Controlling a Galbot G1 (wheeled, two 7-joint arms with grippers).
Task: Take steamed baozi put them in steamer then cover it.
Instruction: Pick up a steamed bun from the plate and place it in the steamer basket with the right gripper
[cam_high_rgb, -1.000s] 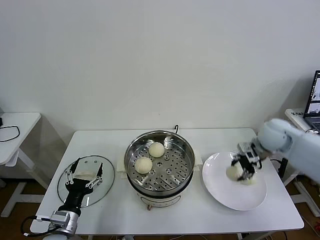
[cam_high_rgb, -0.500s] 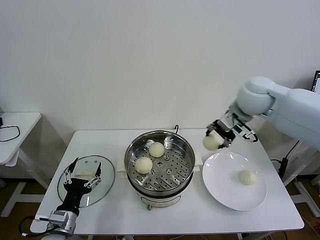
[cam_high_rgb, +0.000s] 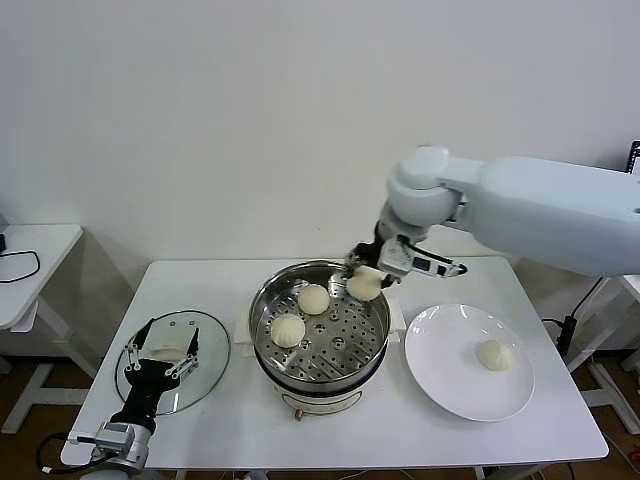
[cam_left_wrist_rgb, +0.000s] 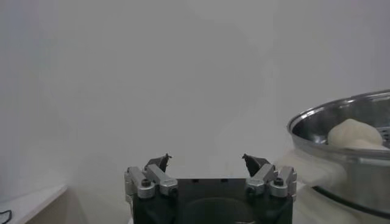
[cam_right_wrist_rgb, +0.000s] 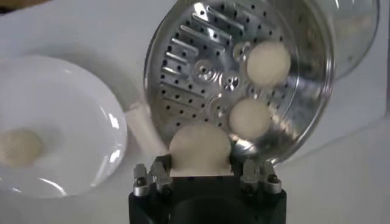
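I need to release the baozi with my right gripper on the steamer's bare front tray (cam_high_rgb: 319, 360) (cam_right_wrist_rgb: 223, 35), next to the nearer of the baozi there.
The steel steamer (cam_high_rgb: 372, 336) stands at the table's middle with two baozi (cam_high_rgb: 313, 298) (cam_high_rgb: 288, 330) on its perforated tray. My right gripper (cam_high_rgb: 367, 280) is shut on a third baozi (cam_right_wrist_rgb: 200, 150) and holds it above the steamer's far right rim. A fourth baozi (cam_high_rgb: 494, 354) lies on the white plate (cam_high_rgb: 450, 375). The glass cover (cam_high_rgb: 215, 355) lies flat on the table at the left. My left gripper (cam_high_rgb: 160, 360) is open and empty above the cover. In the right wrist view the steamer (cam_right_wrist_rgb: 304, 97) holds both baozi (cam_right_wrist_rgb: 268, 64) (cam_right_wrist_rgb: 250, 117).
The white plate (cam_right_wrist_rgb: 67, 122) sits right of the steamer. A small white side table (cam_high_rgb: 30, 260) stands at the far left. The steamer's rim (cam_left_wrist_rgb: 317, 122) and one baozi (cam_left_wrist_rgb: 353, 133) show in the left wrist view.
My right gripper lifted a baozi off the plate and carried it left to above the steamer's rim. One baozi stayed on the plate. The left arm stayed still.
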